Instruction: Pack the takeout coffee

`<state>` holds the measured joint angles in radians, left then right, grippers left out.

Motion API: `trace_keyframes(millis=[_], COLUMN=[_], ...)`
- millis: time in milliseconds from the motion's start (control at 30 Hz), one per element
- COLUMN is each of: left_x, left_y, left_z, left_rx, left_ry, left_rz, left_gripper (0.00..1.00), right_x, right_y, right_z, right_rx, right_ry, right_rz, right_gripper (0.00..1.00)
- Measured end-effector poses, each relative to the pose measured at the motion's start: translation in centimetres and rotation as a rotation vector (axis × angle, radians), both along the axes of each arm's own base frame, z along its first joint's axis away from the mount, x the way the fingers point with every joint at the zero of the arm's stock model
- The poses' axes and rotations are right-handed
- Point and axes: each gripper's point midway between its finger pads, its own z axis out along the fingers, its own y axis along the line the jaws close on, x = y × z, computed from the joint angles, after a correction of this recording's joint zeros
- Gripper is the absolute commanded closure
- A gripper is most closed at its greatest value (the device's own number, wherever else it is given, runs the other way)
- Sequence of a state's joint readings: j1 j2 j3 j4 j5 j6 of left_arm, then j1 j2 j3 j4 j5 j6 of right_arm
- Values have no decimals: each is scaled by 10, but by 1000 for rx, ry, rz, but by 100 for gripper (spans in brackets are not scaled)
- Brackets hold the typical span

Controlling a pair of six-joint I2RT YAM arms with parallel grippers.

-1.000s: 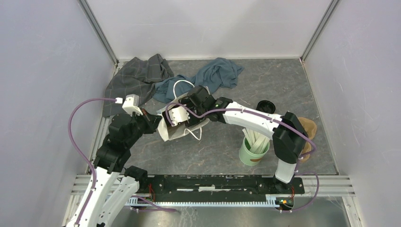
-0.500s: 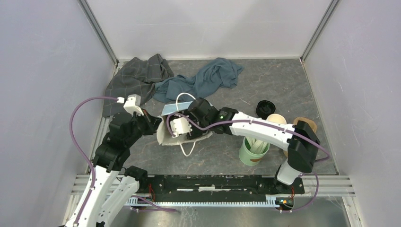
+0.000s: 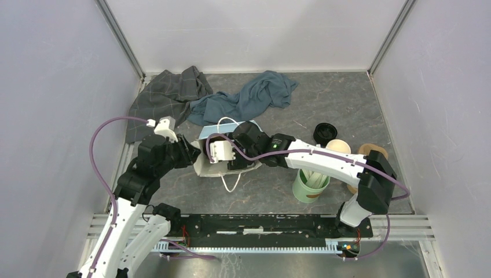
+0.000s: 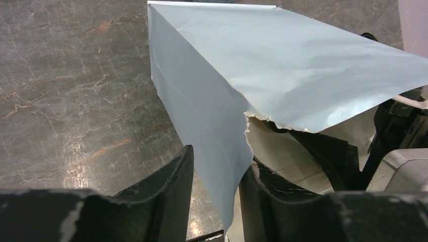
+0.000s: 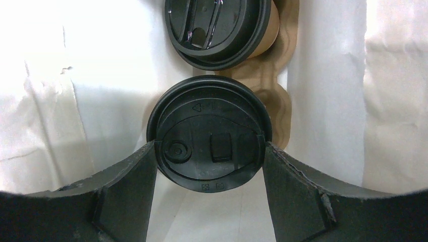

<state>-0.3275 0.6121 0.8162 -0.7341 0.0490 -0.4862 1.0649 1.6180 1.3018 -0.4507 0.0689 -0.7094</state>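
Note:
The side of the bag sits loose in my left gripper's open fingers, so next my left gripper pinches the torn edge (image 4: 248, 151) firmly to keep the bag steady around the cup.
A white paper bag (image 3: 202, 165) with a pale blue outside (image 4: 262, 65) stands on the dark table, its mouth upward. My right gripper (image 5: 209, 148) reaches inside it, shut on the black sip lid of a takeout coffee cup (image 5: 209, 136). A second lidded cup (image 5: 219, 30) stands deeper in, in a brown cardboard carrier (image 5: 276, 85). My left gripper (image 4: 220, 159) is at the bag's left rim. Its jaws stand apart around the torn wall, with table showing between one finger and the paper.
A green cup of wooden stirrers (image 3: 311, 182) stands right of the bag. Behind it are a loose black lid (image 3: 325, 130), a lidless cup (image 3: 337, 146) and a brown stack (image 3: 373, 153). A grey cloth (image 3: 168, 95) and a blue cloth (image 3: 249, 95) lie at the back.
My left gripper, earlier shut on the bag's rim, has opened. The right arm shifted toward my side of the table, and the bag tipped so its blue side shows.

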Motion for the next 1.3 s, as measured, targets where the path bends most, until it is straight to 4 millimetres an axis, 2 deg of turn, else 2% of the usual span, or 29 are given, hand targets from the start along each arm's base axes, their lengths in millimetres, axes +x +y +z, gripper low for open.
trace_keyframes(millis=[267, 367, 467, 667, 767, 1033, 1300], left_x=[0, 3, 5, 9, 10, 1, -3], left_y=[-1, -2, -3, -4, -5, -12, -16], left_z=[-7, -8, -10, -15, -15, -17, -13], left_rx=[8, 8, 9, 11, 8, -20, -35], left_ry=[34, 34, 37, 43, 44, 37, 24], left_rz=[-5, -5, -5, -4, -9, -53, -77], left_gripper=[42, 42, 49, 85, 97, 98, 98], right_x=[0, 1, 1, 3, 4, 15, 26], right_y=[-2, -2, -2, 0, 0, -9, -8], right_z=[1, 1, 1, 8, 11, 16, 23], right_rx=[7, 6, 7, 22, 24, -44, -90], right_ry=[3, 2, 2, -3, -10, -95, -194], right_rz=[-18, -20, -20, -36, -41, -28, 43], right_gripper=[100, 100, 100, 100, 100, 100, 100])
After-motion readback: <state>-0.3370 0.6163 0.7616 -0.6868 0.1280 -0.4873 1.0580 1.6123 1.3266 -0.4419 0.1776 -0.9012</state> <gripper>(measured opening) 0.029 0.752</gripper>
